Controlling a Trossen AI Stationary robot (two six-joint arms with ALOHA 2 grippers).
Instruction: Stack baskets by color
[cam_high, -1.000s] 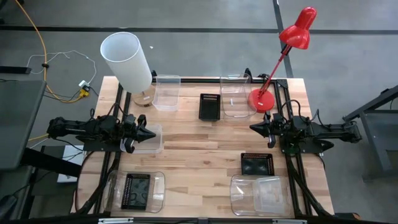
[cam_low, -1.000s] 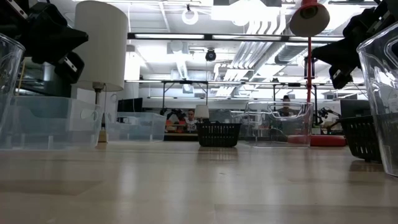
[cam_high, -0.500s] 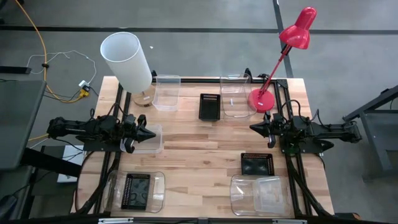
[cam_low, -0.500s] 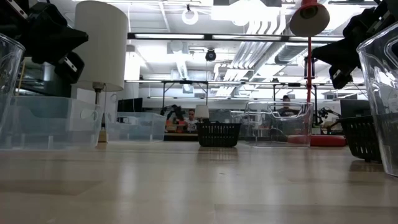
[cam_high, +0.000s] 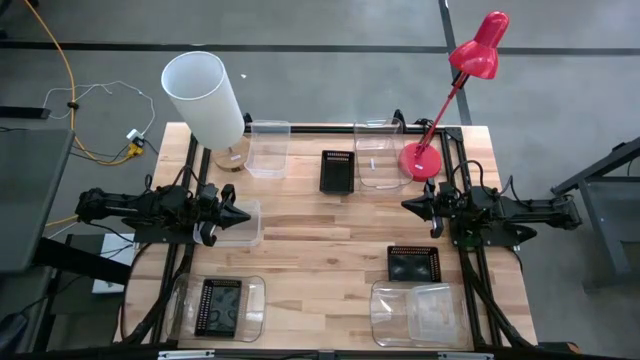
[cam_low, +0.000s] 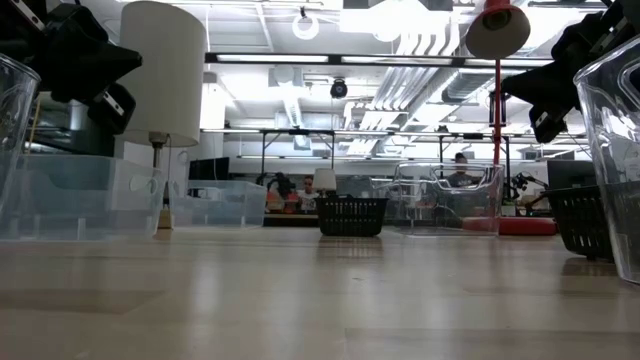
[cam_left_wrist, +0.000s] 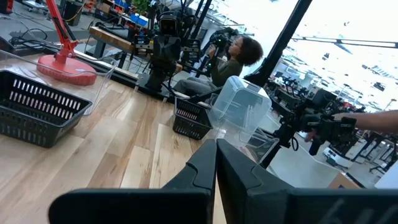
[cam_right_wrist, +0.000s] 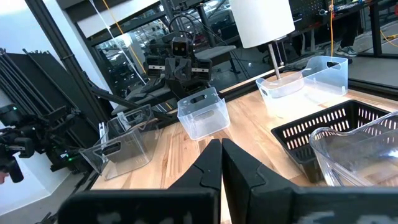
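Note:
The robot's right gripper should close on the far long rim (cam_high: 417, 247) of the black basket that stands just beyond the clear tub, closest to this gripper.
Both grippers hover above the table, level and shut, touching nothing. My left gripper (cam_high: 242, 214) (cam_left_wrist: 216, 148) is at the left edge, over a frosted white basket (cam_high: 238, 224). My right gripper (cam_high: 406, 205) (cam_right_wrist: 221, 145) is at the right edge. One black basket (cam_high: 338, 170) stands at the far middle. Another black basket (cam_high: 413, 264) stands near the right. A third black basket (cam_high: 220, 306) sits inside a clear tub (cam_high: 252, 308) at the near left. A frosted basket (cam_high: 268, 148) and a clear basket (cam_high: 378, 158) stand at the far edge. A clear tub (cam_high: 418, 314) is at the near right.
A white cylindrical lampshade (cam_high: 205, 98) stands at the far left corner. A red desk lamp's base (cam_high: 421, 160) is at the far right, and its head (cam_high: 480, 48) leans out past the table. Bare wood (cam_high: 320, 240) lies in the table's middle between the grippers.

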